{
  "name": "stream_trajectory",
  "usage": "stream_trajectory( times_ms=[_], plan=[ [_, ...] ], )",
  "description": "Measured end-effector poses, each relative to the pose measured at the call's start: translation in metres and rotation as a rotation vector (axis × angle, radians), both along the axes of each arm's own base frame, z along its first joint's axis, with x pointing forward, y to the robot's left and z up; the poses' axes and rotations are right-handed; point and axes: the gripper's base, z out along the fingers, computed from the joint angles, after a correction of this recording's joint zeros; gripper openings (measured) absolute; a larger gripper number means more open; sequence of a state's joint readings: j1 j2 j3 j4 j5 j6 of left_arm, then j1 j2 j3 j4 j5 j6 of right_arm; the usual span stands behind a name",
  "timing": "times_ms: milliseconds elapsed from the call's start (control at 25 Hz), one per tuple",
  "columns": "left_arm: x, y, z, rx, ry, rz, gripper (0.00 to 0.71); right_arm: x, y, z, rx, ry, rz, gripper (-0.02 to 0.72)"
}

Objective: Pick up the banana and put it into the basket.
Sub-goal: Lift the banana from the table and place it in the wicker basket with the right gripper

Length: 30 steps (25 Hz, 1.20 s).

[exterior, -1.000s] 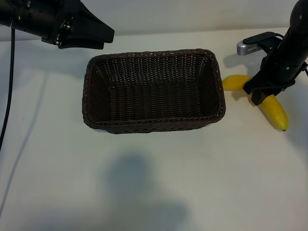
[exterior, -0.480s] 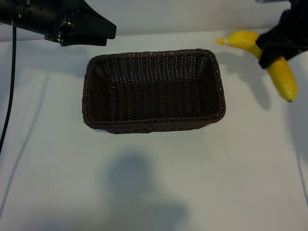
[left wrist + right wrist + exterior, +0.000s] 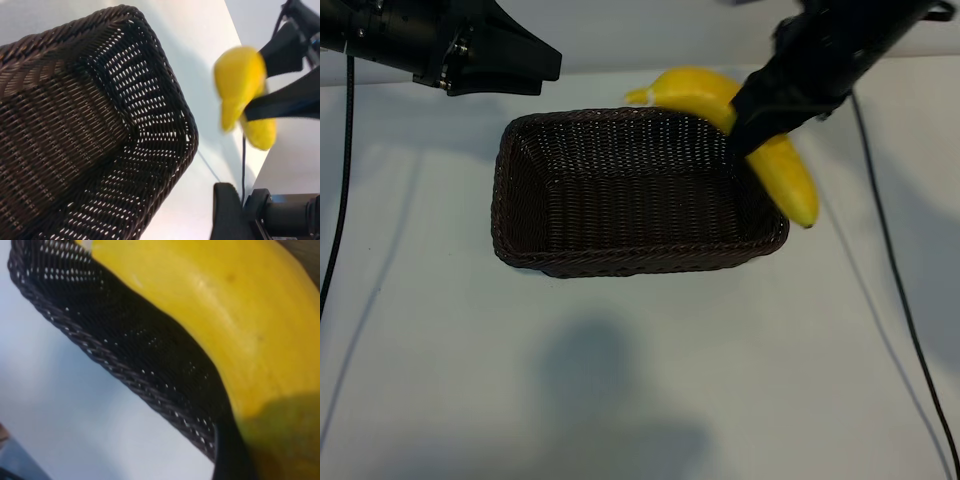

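Observation:
Next, I let go of the banana with my right gripper, laying it lengthwise on the middle of the dark brown basket's woven bottom [image 3: 664,190].
The bright yellow banana [image 3: 692,90] hangs in the air over the right end of the dark brown wicker basket [image 3: 620,262], its dark tip past the right rim. My right gripper [image 3: 752,122] is shut on its middle, coming in from the upper right. The right wrist view shows the banana [image 3: 225,305] close up above the basket's woven wall [image 3: 125,370], with one dark finger [image 3: 230,455] against it. My left gripper [image 3: 545,65] stays parked at the far left beyond the basket, shut and holding nothing. The left wrist view shows the basket rim [image 3: 150,55] and the banana [image 3: 240,85] beyond it.
The basket stands in the middle of a white table [image 3: 650,380]. A black cable [image 3: 335,200] runs down the left side and another cable [image 3: 890,270] down the right. A soft shadow [image 3: 600,380] lies on the table in front of the basket.
The right gripper has lifted the banana off the table at the basket's right and carried it leftward over the basket's right end. The left arm has not moved.

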<state>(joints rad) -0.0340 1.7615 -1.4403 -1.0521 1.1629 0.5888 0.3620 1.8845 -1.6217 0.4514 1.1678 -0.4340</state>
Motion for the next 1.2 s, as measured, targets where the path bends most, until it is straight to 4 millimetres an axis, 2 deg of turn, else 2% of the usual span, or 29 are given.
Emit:
stream_trajectory(
  times_ms=[200, 280, 360, 440, 560, 640, 720, 1000, 1200],
  plan=[
    [0.0, 0.0, 0.0, -0.006, 0.005, 0.004, 0.453, 0.009, 0.005, -0.027, -0.056, 0.013, 0.051, 0.418],
    [0.0, 0.0, 0.0, -0.006, 0.005, 0.004, 0.453, 0.01, 0.007, -0.032, -0.074, 0.004, 0.081, 0.418],
    [0.0, 0.0, 0.0, -0.006, 0.006, 0.005, 0.453, 0.011, 0.012, -0.027, -0.073, -0.022, 0.108, 0.418],
    [0.0, 0.0, 0.0, -0.006, 0.007, 0.006, 0.453, 0.013, 0.018, -0.015, -0.058, -0.064, 0.12, 0.418],
    [0.0, 0.0, 0.0, -0.006, 0.007, 0.006, 0.453, 0.017, 0.026, 0.0, -0.033, -0.089, 0.089, 0.418],
    [0.0, 0.0, 0.0, -0.007, 0.01, 0.008, 0.453, 0.02, 0.031, 0.003, -0.021, -0.087, 0.059, 0.418],
    [0.0, 0.0, 0.0, -0.007, 0.01, 0.008, 0.453, 0.024, 0.032, 0.0, -0.011, -0.078, 0.032, 0.418],
    [0.0, 0.0, 0.0, -0.007, 0.01, 0.008, 0.453, 0.03, 0.049, -0.027, 0.026, -0.014, 0.025, 0.418],
    [0.0, 0.0, 0.0, -0.007, 0.01, 0.008, 0.453, 0.03, 0.053, -0.029, 0.033, -0.021, 0.035, 0.418]
  ],
)
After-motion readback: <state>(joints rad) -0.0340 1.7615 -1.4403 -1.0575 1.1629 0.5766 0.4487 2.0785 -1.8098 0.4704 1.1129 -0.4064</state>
